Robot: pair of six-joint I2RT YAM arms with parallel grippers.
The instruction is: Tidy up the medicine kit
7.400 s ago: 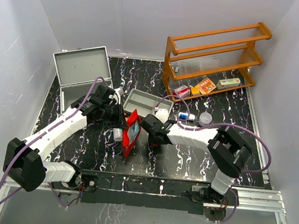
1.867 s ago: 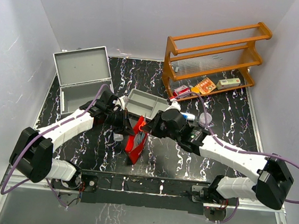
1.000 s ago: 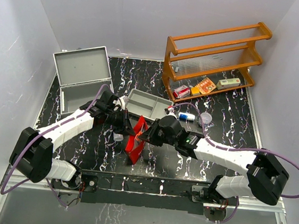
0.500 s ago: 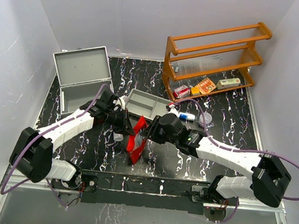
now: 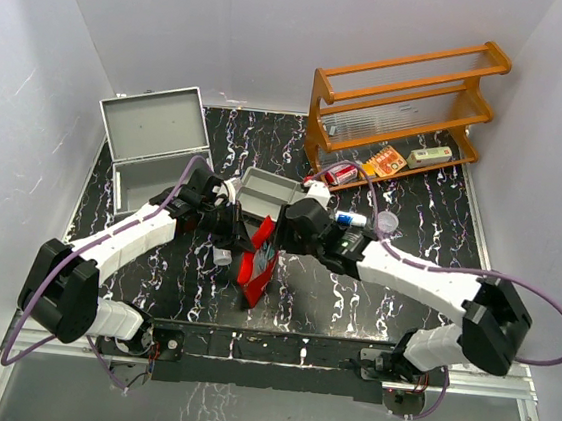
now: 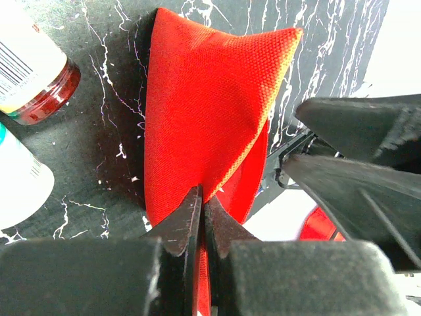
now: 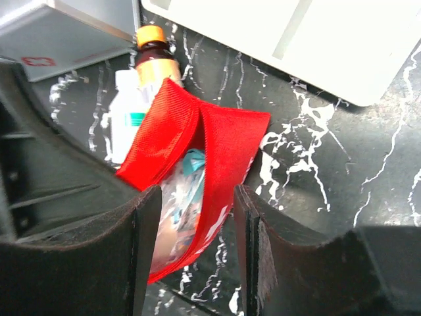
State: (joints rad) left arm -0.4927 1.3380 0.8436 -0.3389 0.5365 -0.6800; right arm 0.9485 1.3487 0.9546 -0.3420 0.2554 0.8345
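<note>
The left gripper has the red pouch partway along its rim, so the robot's right gripper should turn the pouch before the left gripper grasps its near end [image 5: 251, 297].
A red fabric pouch [image 5: 257, 255] stands open on the black marbled table. My left gripper [image 6: 202, 209] is shut on one edge of the red pouch [image 6: 204, 112], holding that side up. My right gripper [image 7: 195, 217] is open just above the pouch's mouth [image 7: 197, 164]; a clear packet [image 7: 176, 210] with printed items sits inside. In the top view the right gripper [image 5: 280, 237] hovers over the pouch's right side and the left gripper [image 5: 239, 232] is at its left. A white bottle [image 7: 125, 112] and an amber bottle with an orange cap [image 7: 154, 56] lie beside the pouch.
A grey tray [image 5: 266, 191] lies behind the pouch. An open grey metal case [image 5: 155, 142] is at back left. A wooden shelf [image 5: 402, 108] at back right holds small boxes. A small vial [image 5: 352, 219] and a round cap [image 5: 387, 222] lie on the table behind the right arm.
My right gripper has moved up and back from the pouch's right side to above its mouth. The left gripper keeps its hold on the pouch edge.
</note>
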